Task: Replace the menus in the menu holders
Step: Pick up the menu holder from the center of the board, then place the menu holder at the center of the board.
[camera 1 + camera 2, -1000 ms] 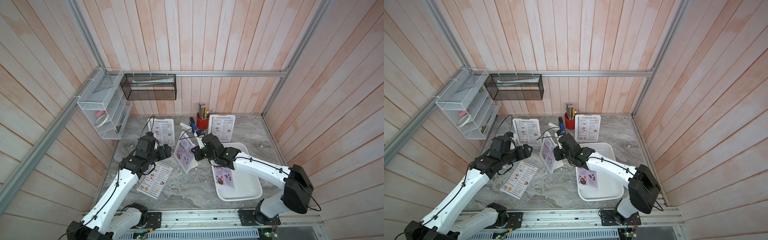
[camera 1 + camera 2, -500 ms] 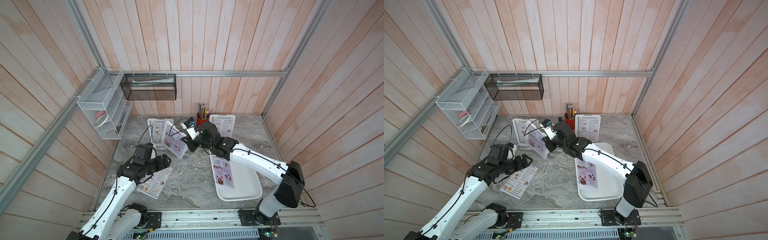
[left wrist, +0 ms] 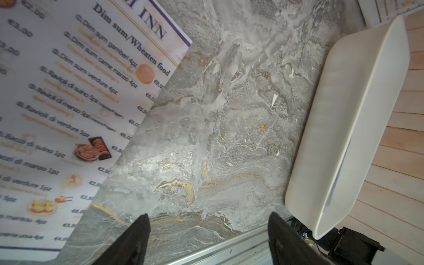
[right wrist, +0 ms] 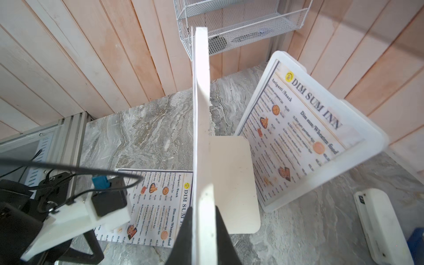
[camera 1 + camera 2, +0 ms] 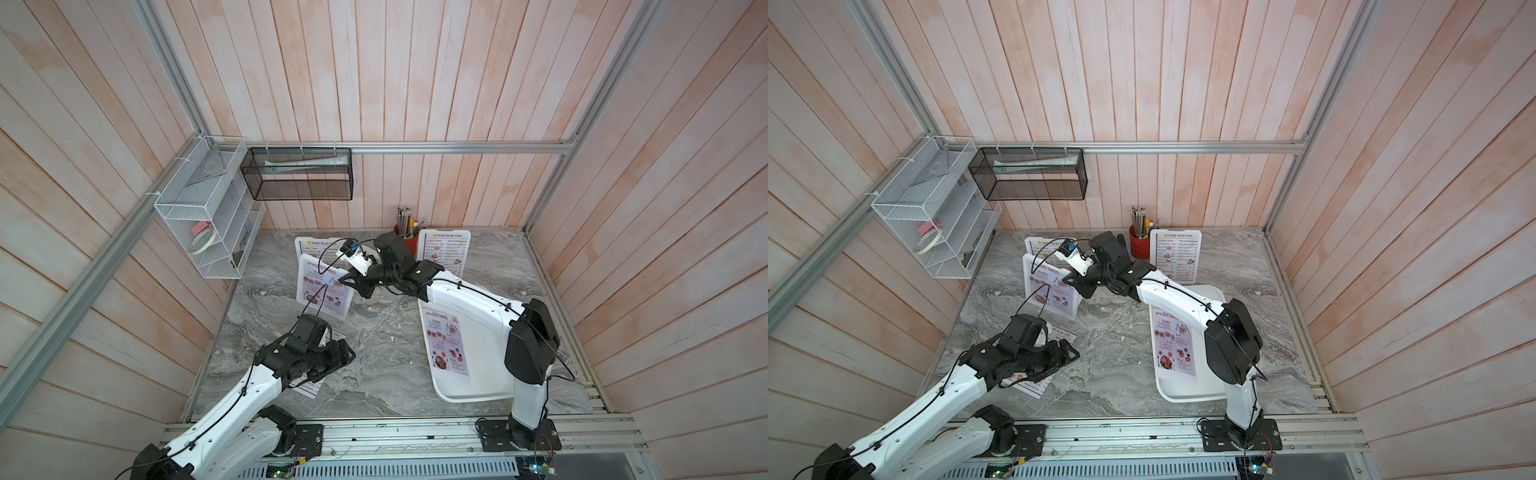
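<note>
My right gripper should release the white menu holder, now held upright at the back, between the loose DIM SUM INN menu and the holder (image 4: 212, 176) behind it.
My right gripper (image 5: 347, 279) (image 4: 203, 229) is shut on the edge of a white menu holder (image 5: 324, 286) (image 4: 200, 114). It holds this holder upright at the back left, and a pinkish SPECIAL MENU sheet shows in it. Two more menu holders with DIM SUM INN menus stand at the back, one to the left (image 5: 316, 245) (image 4: 298, 137) and one to the right (image 5: 444, 253). My left gripper (image 5: 345, 353) (image 3: 208, 229) hangs open and holds nothing, just beside a loose DIM SUM INN menu (image 5: 1065, 330) (image 3: 68, 114) that lies flat on the table, partly under the arm. Another SPECIAL MENU sheet (image 5: 446, 345) lies in the tray.
A shallow white tray (image 5: 478, 390) (image 3: 344, 126) sits at the front right. A red pencil cup (image 5: 409, 237) stands between the two back holders. A white wire rack (image 5: 208, 232) and a black mesh basket (image 5: 299, 174) hang on the walls. A small white device (image 4: 380, 224) lies on the marble table.
My right arm carried the holder with the special menu from the middle to the back left. My left arm drew back toward the front, over the loose menu, its jaws slightly narrower.
</note>
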